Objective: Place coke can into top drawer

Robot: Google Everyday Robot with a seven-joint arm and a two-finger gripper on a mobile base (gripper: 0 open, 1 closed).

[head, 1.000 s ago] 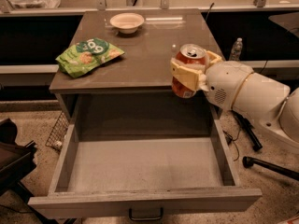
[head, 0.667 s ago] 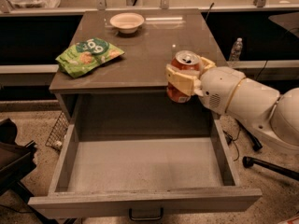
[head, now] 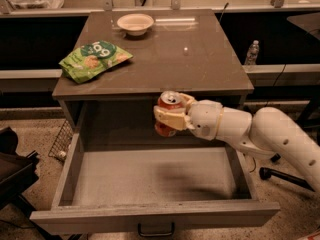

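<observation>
The gripper needs to release the coke can on the drawer's bottom [head: 118,159], toward the side that is nearest the dark chair.
The coke can [head: 168,102] is a red-orange can with a silver top. My gripper [head: 171,116] is shut on it and holds it upright in the air, above the back middle of the open top drawer [head: 150,216]. The drawer is a wide grey box pulled fully out, with a dark handle [head: 156,230] on its front panel. Its inside holds nothing. My white arm [head: 250,131] reaches in from the right, over the drawer's right wall.
On the cabinet top [head: 200,64] lie a green snack bag [head: 92,59] at the left and a white bowl [head: 135,23] at the back. A clear plastic bottle [head: 252,52] stands behind at the right. A dark chair [head: 12,174] is at the left.
My gripper has carried the can left and down, from beside the cabinet top's right front edge to below that edge, over the open drawer.
</observation>
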